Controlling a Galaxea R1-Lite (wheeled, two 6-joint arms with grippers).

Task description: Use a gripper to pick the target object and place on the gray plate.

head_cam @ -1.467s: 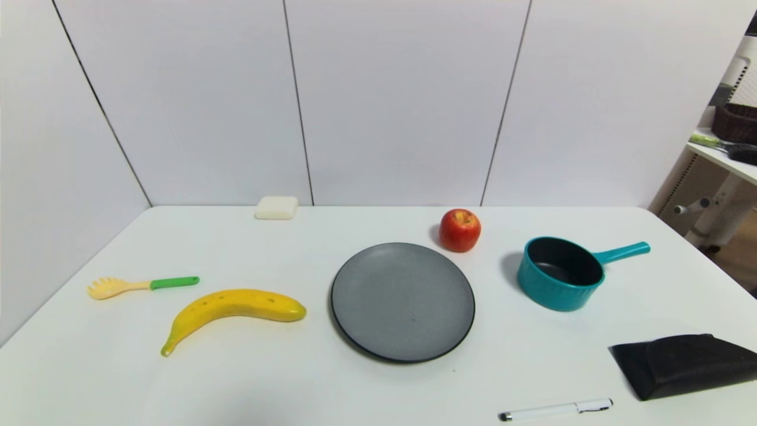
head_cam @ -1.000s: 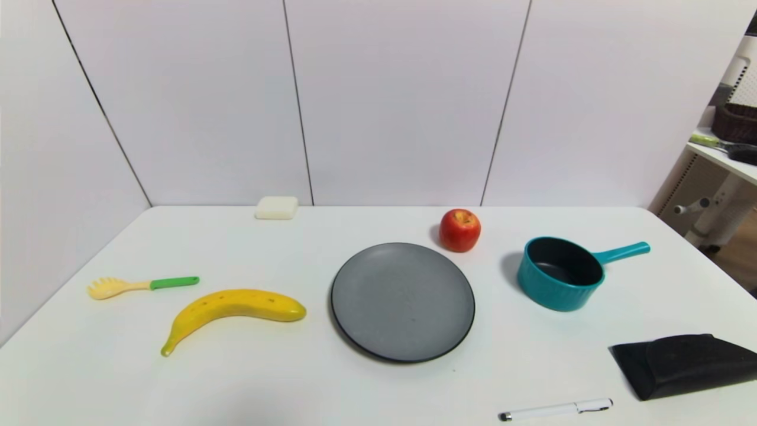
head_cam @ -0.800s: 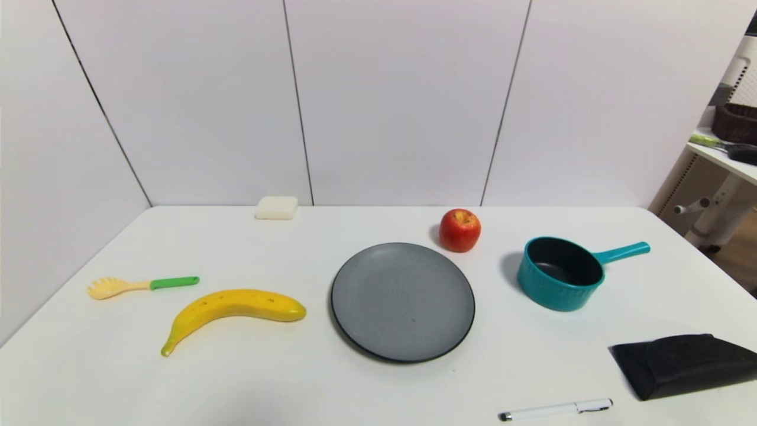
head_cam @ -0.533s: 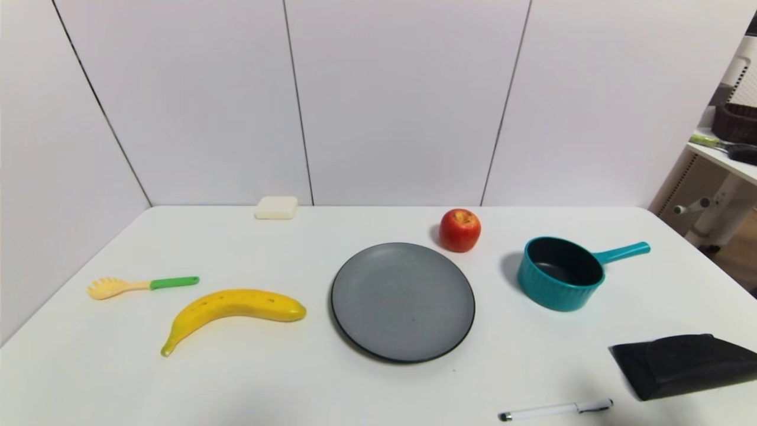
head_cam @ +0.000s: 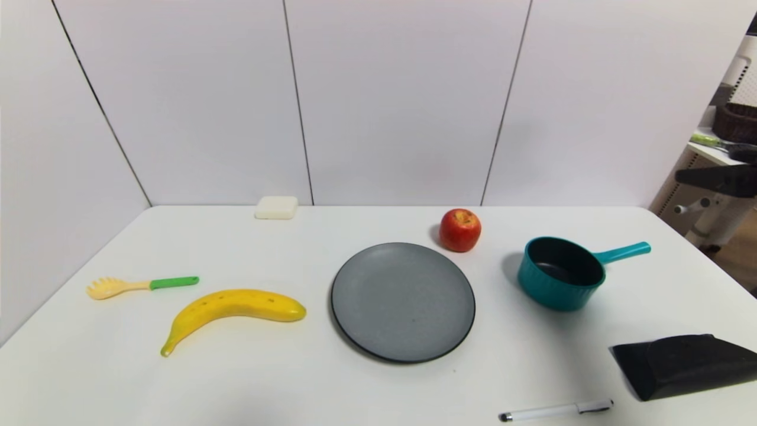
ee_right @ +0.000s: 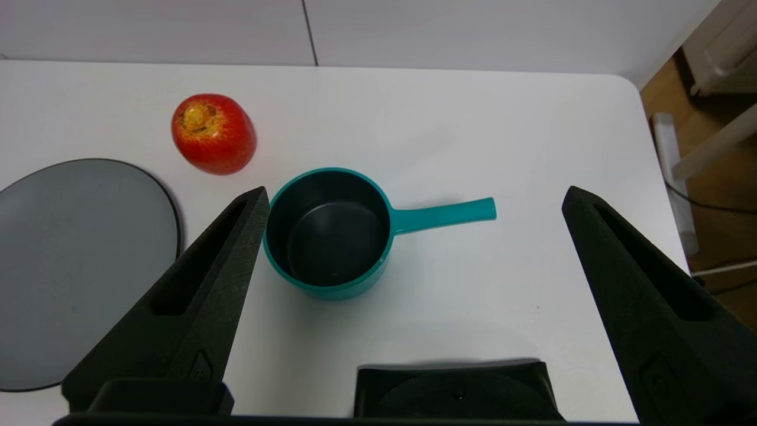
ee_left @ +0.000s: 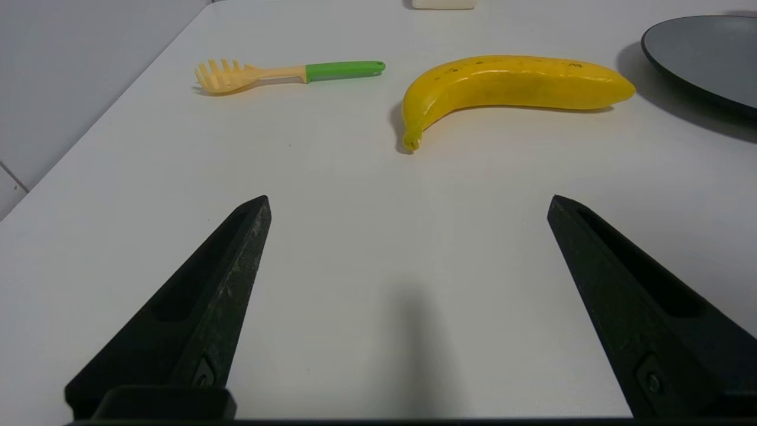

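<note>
My right gripper is due at the teal saucepan next. It should move to the middle of the handle (head_cam: 623,252) (ee_right: 444,216) on that saucepan and close its fingers there.
The teal saucepan (head_cam: 553,294) stands upright on the white table, right of the gray plate (head_cam: 402,302), with its handle pointing right. My right gripper (ee_right: 415,192) is open and empty, held above the table on the near side of the saucepan (ee_right: 325,236). The pan lies by one fingertip and its handle (ee_right: 443,213) lies between the two fingers in that view. The plate (ee_right: 77,260) is bare. A dark part of my right arm (head_cam: 718,179) shows at the head view's right edge. My left gripper (ee_left: 408,201) is open and empty, low over the table's near left.
A red apple (head_cam: 460,229) sits behind the plate's right side. A yellow banana (head_cam: 233,310) and a pasta fork (head_cam: 142,286) lie left. A white bar (head_cam: 276,207) is at the back. A black pouch (head_cam: 686,364) and a pen (head_cam: 556,409) lie near right.
A dark part of my right arm has come into the head view at the right edge. The saucepan, plate and other objects have not moved.
</note>
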